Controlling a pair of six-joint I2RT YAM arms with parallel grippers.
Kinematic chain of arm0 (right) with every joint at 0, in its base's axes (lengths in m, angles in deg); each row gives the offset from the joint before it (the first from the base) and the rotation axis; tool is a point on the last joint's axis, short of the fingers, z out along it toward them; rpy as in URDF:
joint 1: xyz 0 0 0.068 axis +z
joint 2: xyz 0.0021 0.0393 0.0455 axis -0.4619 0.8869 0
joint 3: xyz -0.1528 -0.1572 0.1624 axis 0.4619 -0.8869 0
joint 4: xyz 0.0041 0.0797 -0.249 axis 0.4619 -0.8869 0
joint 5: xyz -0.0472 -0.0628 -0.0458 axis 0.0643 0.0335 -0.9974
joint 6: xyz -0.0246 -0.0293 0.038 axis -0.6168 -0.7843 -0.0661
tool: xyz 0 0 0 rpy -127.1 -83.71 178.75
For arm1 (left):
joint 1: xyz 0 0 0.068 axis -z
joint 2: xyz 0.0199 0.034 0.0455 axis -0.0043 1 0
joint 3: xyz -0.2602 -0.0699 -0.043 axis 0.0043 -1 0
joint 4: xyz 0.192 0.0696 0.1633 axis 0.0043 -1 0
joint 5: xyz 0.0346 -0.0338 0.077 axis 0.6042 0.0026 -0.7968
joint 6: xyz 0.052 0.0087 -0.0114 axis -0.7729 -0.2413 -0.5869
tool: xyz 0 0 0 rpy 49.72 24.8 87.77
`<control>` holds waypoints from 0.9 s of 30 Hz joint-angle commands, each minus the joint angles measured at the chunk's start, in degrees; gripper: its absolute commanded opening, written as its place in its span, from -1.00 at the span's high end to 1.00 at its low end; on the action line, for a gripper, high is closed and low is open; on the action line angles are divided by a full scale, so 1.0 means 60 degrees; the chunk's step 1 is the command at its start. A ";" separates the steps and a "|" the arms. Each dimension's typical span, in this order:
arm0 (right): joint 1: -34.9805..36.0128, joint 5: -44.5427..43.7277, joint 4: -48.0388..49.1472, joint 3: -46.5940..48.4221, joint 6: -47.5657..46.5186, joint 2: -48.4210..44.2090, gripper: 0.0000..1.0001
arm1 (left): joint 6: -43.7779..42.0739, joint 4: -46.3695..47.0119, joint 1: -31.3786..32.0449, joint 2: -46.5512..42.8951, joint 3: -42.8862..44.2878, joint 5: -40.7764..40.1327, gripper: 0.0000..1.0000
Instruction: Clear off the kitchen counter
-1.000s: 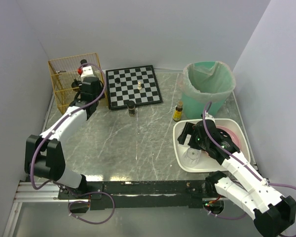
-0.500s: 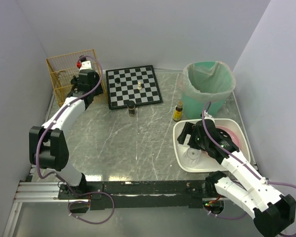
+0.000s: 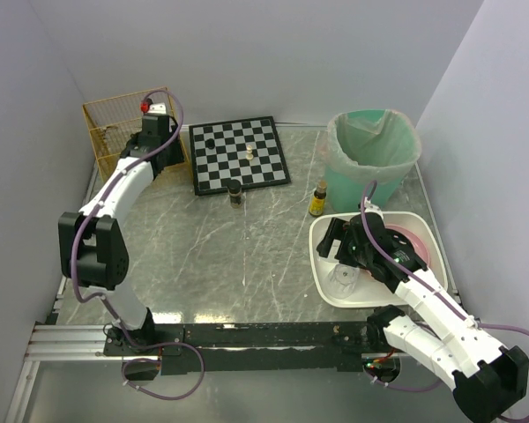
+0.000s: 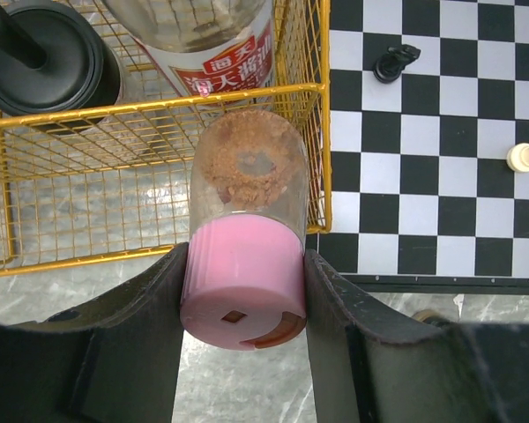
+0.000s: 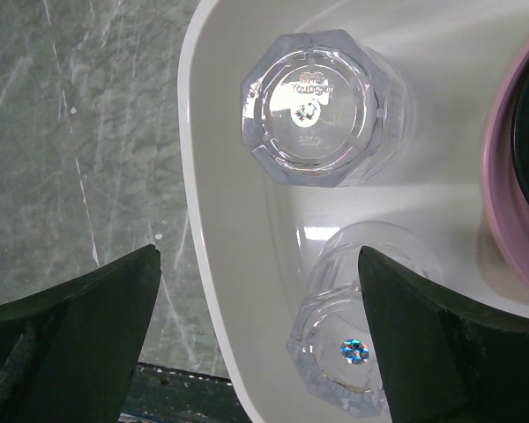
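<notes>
The spice jar is leaning with its pink cap over the basket's near rim, so I should loosen my left gripper's hold on it next and tip it upright into the front compartment [image 4: 115,207].
The kitchen counter [image 3: 220,256] is a grey-green marble-look top. My left gripper [image 4: 244,291] is shut on a spice jar [image 4: 244,220] with a pink cap and brown powder, held over the near rim of the yellow wire basket [image 3: 115,137]. In the top view the left gripper [image 3: 150,132] is at that basket. My right gripper [image 5: 260,326] is open above the white tray [image 5: 225,264], which holds two upturned clear glasses [image 5: 313,106] [image 5: 361,330] and a pink plate [image 5: 511,176]. A small dark jar [image 3: 235,191] and a yellow bottle [image 3: 317,201] stand on the counter.
The basket holds a labelled bottle [image 4: 203,44] and a black-lidded container [image 4: 48,62]. A chessboard [image 3: 238,154] with a few pieces lies at the back. A green bin [image 3: 373,154] with a bag stands at the back right, behind the tray [image 3: 322,264].
My left arm has carried the jar back and to the left, from the basket's front to over the basket. The right arm has not moved.
</notes>
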 commanded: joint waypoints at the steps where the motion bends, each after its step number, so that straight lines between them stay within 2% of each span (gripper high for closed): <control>1: -0.0044 -0.0063 0.0245 -0.0058 0.0046 -0.0108 -0.99 | -0.0264 -0.0200 -0.0195 0.0709 0.0970 0.0202 0.59; 4: -0.0059 -0.0093 0.0201 -0.0072 0.0075 -0.0167 -0.99 | -0.0381 -0.0347 -0.0210 0.1076 0.1425 0.0056 0.38; 10: -0.0059 -0.0093 0.0186 -0.0072 0.0090 -0.0153 -0.99 | -0.0601 0.0063 -0.0327 0.1384 0.1528 -0.0135 0.29; 12: -0.0059 -0.0093 0.0200 -0.0058 0.0075 -0.0167 -0.99 | -0.0645 0.0121 -0.0371 0.1487 0.1602 -0.0208 0.18; 14: -0.0059 -0.0093 0.0200 -0.0028 0.0090 -0.0123 -0.99 | -0.0747 0.0370 -0.0401 0.1531 0.1587 -0.0339 0.16; 16: -0.0059 -0.0078 0.0215 -0.0043 0.0104 -0.0109 -0.99 | -0.0763 0.0517 -0.0459 0.1575 0.1602 -0.0413 -0.03; 20: -0.0059 -0.0034 0.0244 -0.0072 0.0134 -0.0108 -0.99 | -0.0734 0.0650 -0.0576 0.1750 0.1762 -0.0354 -0.23; 27: -0.0059 -0.0020 0.0259 -0.0101 0.0163 -0.0109 -0.99 | -0.0807 0.0620 -0.0679 0.2131 0.2275 -0.0428 -0.36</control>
